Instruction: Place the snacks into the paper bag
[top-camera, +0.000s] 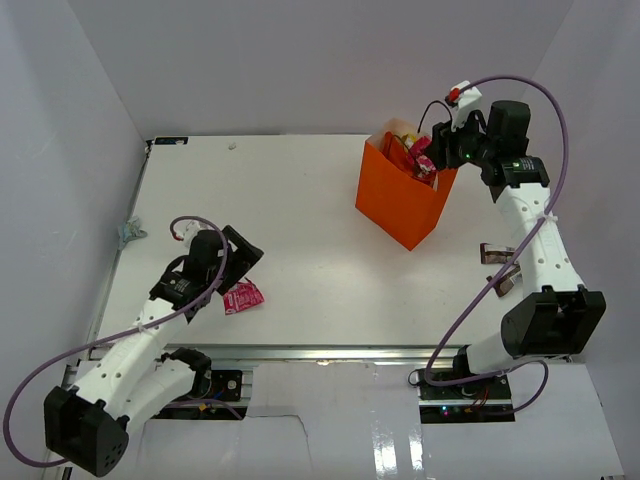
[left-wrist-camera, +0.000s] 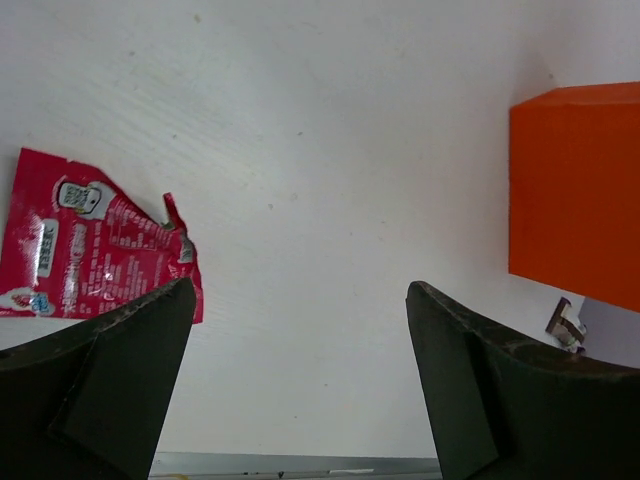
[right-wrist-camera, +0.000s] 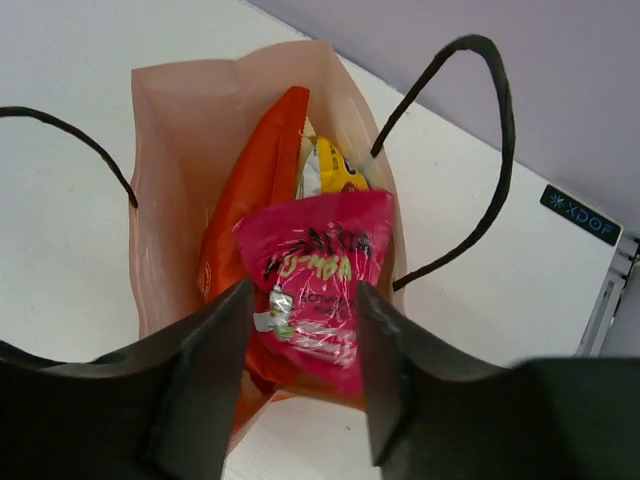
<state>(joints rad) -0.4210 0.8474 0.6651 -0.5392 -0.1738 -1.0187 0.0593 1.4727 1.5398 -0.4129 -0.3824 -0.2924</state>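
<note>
The pink packet is lying on the table. I need to close my left gripper on its crumpled end (top-camera: 252, 294) (left-wrist-camera: 152, 256), the one nearer the orange paper bag.
The orange paper bag (top-camera: 395, 205) stands upright at the back right of the table. Inside it, the right wrist view shows the red-orange chip bag (right-wrist-camera: 255, 190), a yellow wrapper (right-wrist-camera: 335, 170) and a pink packet (right-wrist-camera: 320, 280) lying on top at the mouth. My right gripper (right-wrist-camera: 302, 290) hovers over the bag's mouth (top-camera: 437, 150) with its jaws apart on either side of that packet's lower part, not pinching it. A second pink packet (top-camera: 243, 297) lies flat on the table near the front left. My left gripper (top-camera: 240, 255) hangs wide open just above it, the packet (left-wrist-camera: 90, 250) off to its left finger.
Two small brown-and-silver packets lie right of the bag, by the right arm. A crumpled bluish scrap (top-camera: 130, 233) sits at the table's left edge. The bag's black cord handles (right-wrist-camera: 490, 130) stick up on both sides of its opening. Grey walls enclose the table.
</note>
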